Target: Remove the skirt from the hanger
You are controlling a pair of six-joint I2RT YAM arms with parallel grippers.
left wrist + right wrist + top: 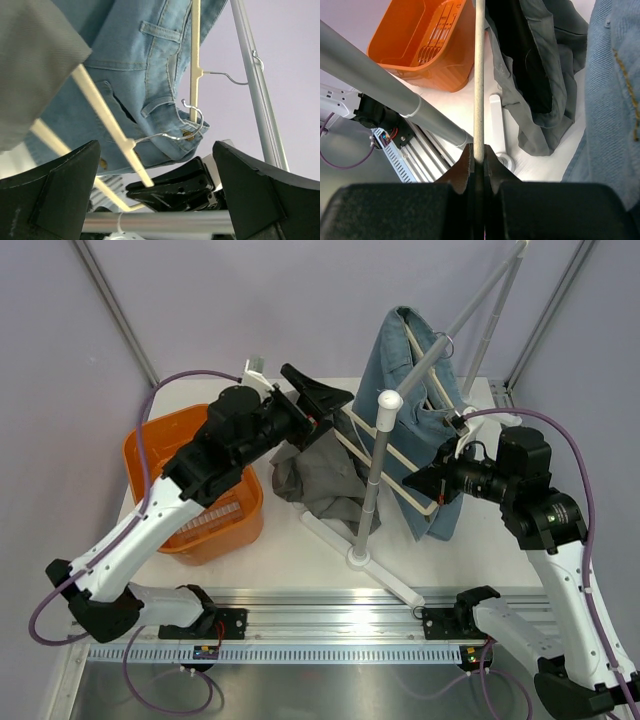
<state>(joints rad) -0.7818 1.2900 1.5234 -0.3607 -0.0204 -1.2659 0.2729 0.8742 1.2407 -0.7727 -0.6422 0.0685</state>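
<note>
I will next use my left gripper to grab the grey skirt's edge [284, 464] nearest the orange basket, so that I can pull the skirt off the cream hanger.
A grey skirt [320, 480] hangs low off a cream hanger [400, 490] under the rack's rail, bunched toward the table. My right gripper [412, 480] is shut on the hanger's thin cream bar [479, 75], which runs straight out from between its closed fingers [479, 155]. The grey skirt [540, 75] hangs just right of that bar. My left gripper [322, 398] is open above the skirt's upper edge. In its wrist view the grey cloth [35, 65] is at the upper left, outside the wide-apart fingers [60, 190].
A denim skirt [410, 360] hangs on a second cream hanger [195, 60] at the rack's far end. The grey rack pole [372, 480] stands mid-table on a white base [360, 558]. An orange basket [200, 480] sits at the left.
</note>
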